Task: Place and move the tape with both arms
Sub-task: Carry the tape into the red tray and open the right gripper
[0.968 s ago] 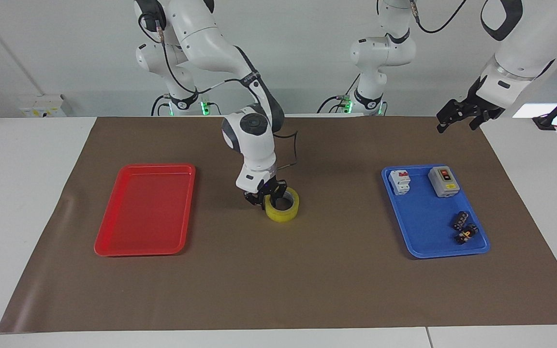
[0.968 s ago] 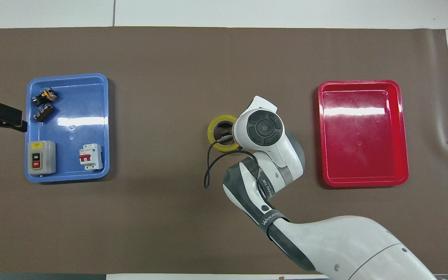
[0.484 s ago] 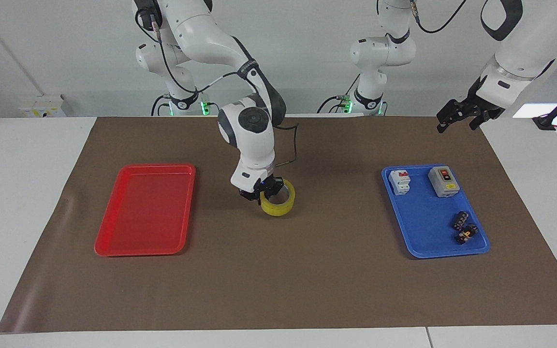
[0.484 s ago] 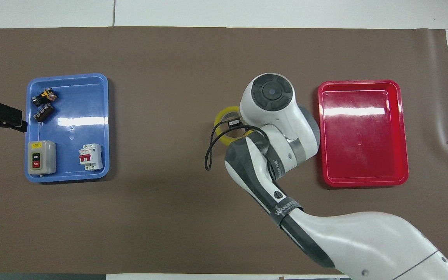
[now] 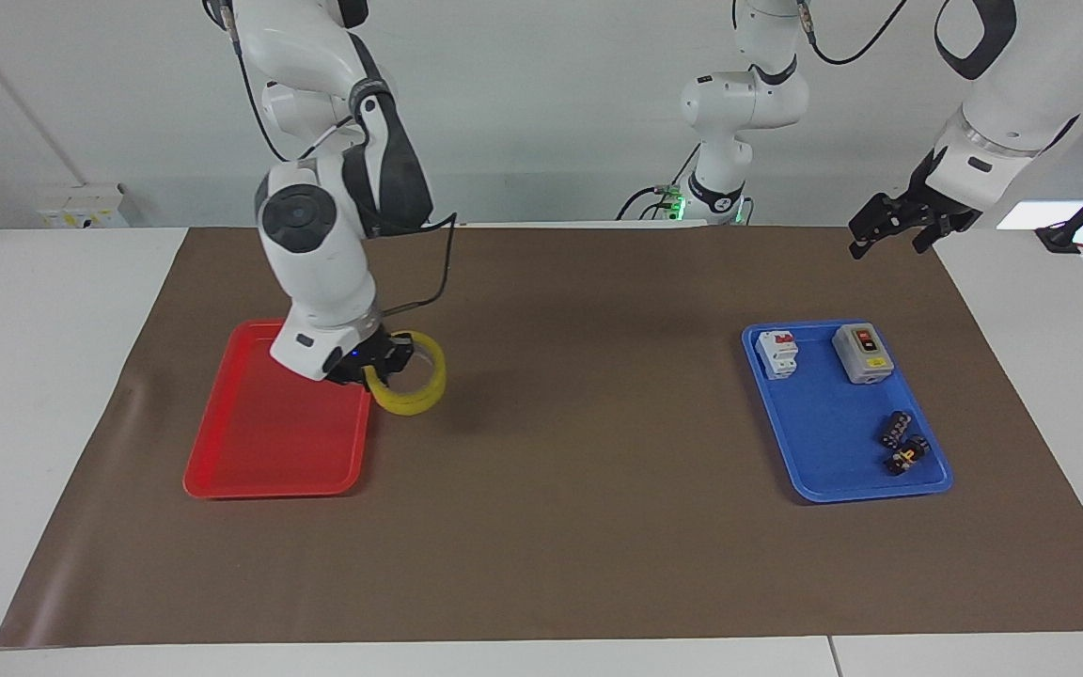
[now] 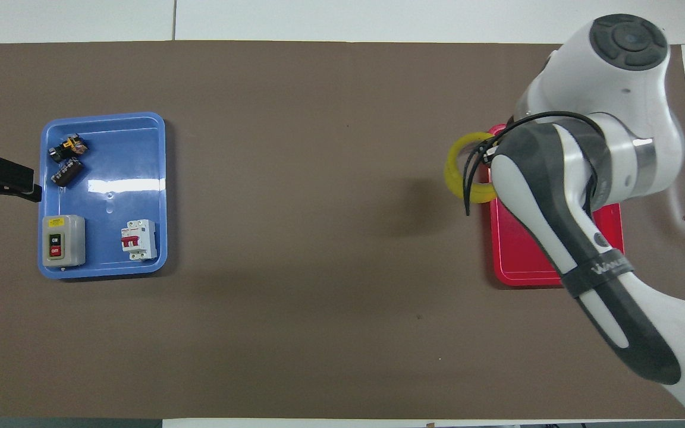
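Next, I release the tape on the bottom of the red tray (image 6: pixel 547 199), near its middle, with my right gripper. The tape is now held over the tray's edge.
The tape (image 5: pixel 409 376) is a yellow ring held in the air, tilted, over the edge of the red tray (image 5: pixel 259 442) that faces the table's middle. My right gripper (image 5: pixel 380 363) is shut on the ring's wall, with one finger inside it. In the overhead view the tape (image 6: pixel 463 167) shows beside the right arm's wrist, which hides the gripper and much of the red tray (image 6: pixel 521 261). My left gripper (image 5: pixel 887 235) hangs open and empty in the air near the blue tray's end of the table; it waits there and also shows in the overhead view (image 6: pixel 3 178).
A blue tray (image 5: pixel 824 442) at the left arm's end holds a grey switch box (image 5: pixel 862 353), a white breaker (image 5: pixel 777 353) and small dark parts (image 5: pixel 902 442). A brown mat (image 5: pixel 579 527) covers the table.
My right gripper has lifted the tape off the mat's middle and carried it to the red tray's edge. The left arm has not moved.
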Robot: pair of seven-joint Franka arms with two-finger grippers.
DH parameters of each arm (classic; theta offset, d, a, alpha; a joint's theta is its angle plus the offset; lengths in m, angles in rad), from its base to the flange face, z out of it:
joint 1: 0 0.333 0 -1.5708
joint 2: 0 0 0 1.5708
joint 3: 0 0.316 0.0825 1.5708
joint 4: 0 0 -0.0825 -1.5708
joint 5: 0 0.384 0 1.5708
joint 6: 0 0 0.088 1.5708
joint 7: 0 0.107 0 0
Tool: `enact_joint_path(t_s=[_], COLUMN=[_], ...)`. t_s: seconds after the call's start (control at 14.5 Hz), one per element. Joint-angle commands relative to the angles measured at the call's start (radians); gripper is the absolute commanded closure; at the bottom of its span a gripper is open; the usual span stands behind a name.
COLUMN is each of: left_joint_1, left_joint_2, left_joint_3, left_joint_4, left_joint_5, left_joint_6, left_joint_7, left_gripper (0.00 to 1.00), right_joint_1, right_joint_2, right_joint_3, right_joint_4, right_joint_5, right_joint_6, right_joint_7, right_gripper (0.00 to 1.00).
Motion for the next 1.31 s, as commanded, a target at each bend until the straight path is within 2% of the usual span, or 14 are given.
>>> enact_joint_path(t_s=[0.0,0.21,0.48,1.11,1.18,1.24], left_joint_1=[0.009,0.009,0.009,0.009,0.009,0.009], left_joint_2=[-0.027,-0.027,-0.027,-0.027,-0.027,-0.027], left_joint_3=[-0.003,-0.003,-0.003,-0.003,-0.003,-0.003], left_joint_4=[-0.03,-0.03,-0.03,-0.03,-0.03,-0.03], left_joint_5=[-0.021,-0.021,-0.021,-0.021,-0.021,-0.021], left_joint_6=[-0.004,-0.002,-0.002,-0.004,-0.002,-0.004], left_joint_7=[0.012,0.013,0.012,0.012,0.012,0.012], left_gripper=[0.0,0.0,0.0,0.0,0.0,0.0], right_joint_1=[-0.096,-0.176,-0.221,-0.241,-0.241,-0.242], right_joint_2=[-0.054,-0.097,-0.128,-0.117,-0.117,-0.117], right_joint_3=[0.015,0.015,0.015,0.015,0.015,0.015], right_joint_4=[-0.132,-0.31,-0.451,-0.534,-0.534,-0.534], right_joint_5=[-0.034,-0.039,-0.039,-0.037,-0.037,-0.037], right_joint_6=[0.087,0.302,0.472,0.62,0.622,0.62], right_joint_7=[-0.168,-0.306,-0.335,-0.305,-0.28,-0.266], right_gripper=[1.0,1.0,1.0,1.0,0.67,0.11])
